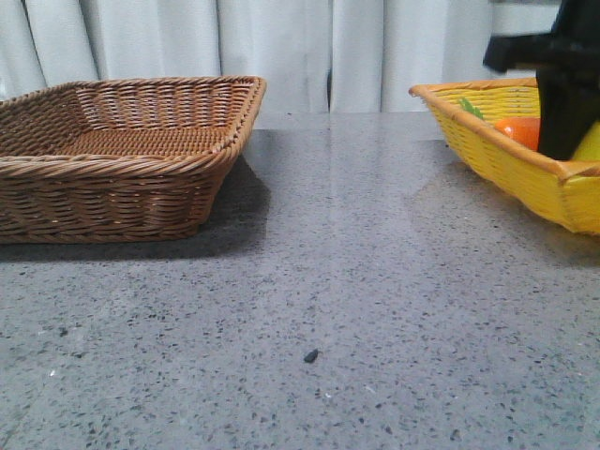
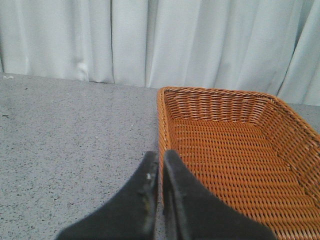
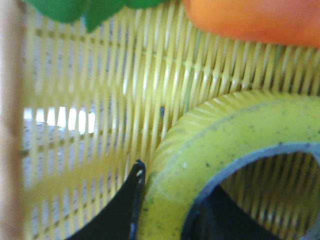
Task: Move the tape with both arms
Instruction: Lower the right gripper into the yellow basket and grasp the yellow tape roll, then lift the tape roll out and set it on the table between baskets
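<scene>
I should let go of the yellow-green tape with my right gripper on the grey table [image 1: 371,203] between the brown wicker basket and yellow basket.
The yellow-green tape [image 3: 220,145] lies in the yellow basket [image 1: 506,169] at the right; a sliver of it shows in the front view [image 1: 590,143] behind the black right arm. My right gripper [image 3: 175,200] reaches down into that basket. One finger [image 3: 127,200] presses the roll's outer side and the other sits inside the core, so the jaws clamp the roll's wall. My left gripper [image 2: 161,156] is shut and empty, low over the table beside the brown basket's rim. It does not show in the front view.
The brown wicker basket [image 1: 112,178] stands at the left, with nothing showing inside it [image 2: 225,150]. An orange carrot [image 1: 518,130] with green leaves [image 1: 472,108] lies in the yellow basket next to the tape. A small dark speck [image 1: 310,355] lies on the grey table.
</scene>
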Motion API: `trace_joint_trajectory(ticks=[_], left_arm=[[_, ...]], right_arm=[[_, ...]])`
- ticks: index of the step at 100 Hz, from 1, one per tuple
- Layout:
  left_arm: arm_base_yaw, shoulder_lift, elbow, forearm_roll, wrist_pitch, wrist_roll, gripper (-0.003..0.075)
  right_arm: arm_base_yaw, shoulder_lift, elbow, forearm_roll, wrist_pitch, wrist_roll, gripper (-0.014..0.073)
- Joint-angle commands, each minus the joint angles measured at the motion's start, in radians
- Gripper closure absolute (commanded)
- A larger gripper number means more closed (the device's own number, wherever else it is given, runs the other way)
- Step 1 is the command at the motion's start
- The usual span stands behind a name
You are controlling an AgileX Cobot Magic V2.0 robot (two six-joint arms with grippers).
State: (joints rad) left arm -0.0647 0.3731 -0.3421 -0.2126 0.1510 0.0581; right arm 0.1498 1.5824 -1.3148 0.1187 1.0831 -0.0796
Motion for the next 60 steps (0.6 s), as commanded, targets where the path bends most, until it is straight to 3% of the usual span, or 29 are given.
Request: trace_joint_trajectory(ticks=[1, 26, 45, 60], left_arm=[[0.002, 0.013, -0.036, -0.004, -0.080, 0.000, 0.0741], [0.002, 0.013, -0.036, -0.004, -0.100, 0.000, 0.0741], [0.002, 0.013, -0.036, -0.004, -0.117, 0.000, 0.0741], [0.002, 0.013, -0.036, -0.004, -0.122, 0.000, 0.0741]], right_arm=[[0.006, -0.046, -0.111, -0.005, 0.061, -0.011, 0.0668], [0.152, -0.046, -0.371, 0.001, 0.220, -0.046, 0.0668], [0.326, -0.038, -0.403, 0.006, 0.211, -0.046, 0.0668], [0.391, 0.018, -0.403, 0.053, 0.209, -0.044, 0.0668]])
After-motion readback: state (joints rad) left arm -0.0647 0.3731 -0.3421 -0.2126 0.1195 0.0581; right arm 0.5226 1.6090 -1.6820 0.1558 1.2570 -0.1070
